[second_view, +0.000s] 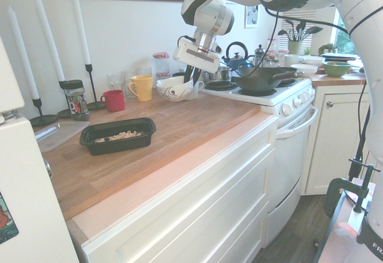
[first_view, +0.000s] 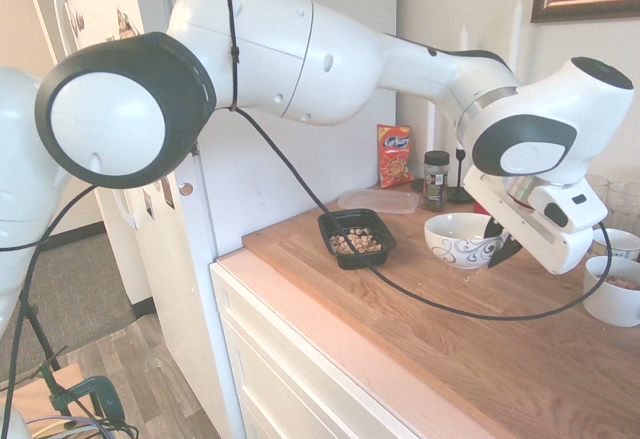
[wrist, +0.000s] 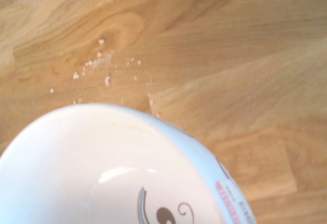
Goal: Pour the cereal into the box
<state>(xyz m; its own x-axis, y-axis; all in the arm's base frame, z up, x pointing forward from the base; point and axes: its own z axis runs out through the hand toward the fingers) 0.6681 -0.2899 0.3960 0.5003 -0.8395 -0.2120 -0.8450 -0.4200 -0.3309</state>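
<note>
I should release the white swirl-patterned bowl, now upright and low over the wood, from my gripper on the wooden counter [second_view: 174, 115] between the yellow mug and the stove.
The box [first_view: 356, 229] is a shallow black tray near the counter's fridge end, and the cereal [first_view: 355, 243] lies in it as a tan heap. The second exterior view shows the same box [second_view: 118, 137] with the cereal [second_view: 119, 135] inside. Well away from it, toward the stove, my gripper [first_view: 497, 242] is shut on the rim of a white swirl-patterned bowl [first_view: 458, 239]. The bowl [second_view: 175, 88] is upright and low over the wood; I cannot tell if it touches. In the wrist view the bowl [wrist: 102, 173] is empty inside.
An orange snack bag [first_view: 395, 155], a clear flat container [first_view: 378, 200] and a spice jar [first_view: 435, 179] stand by the wall. A red cup [second_view: 114, 100], a yellow mug [second_view: 142, 87] and white mugs [first_view: 612, 294] are close. A wok [second_view: 263, 78] sits on the stove. Crumbs [wrist: 97, 63] dot the counter.
</note>
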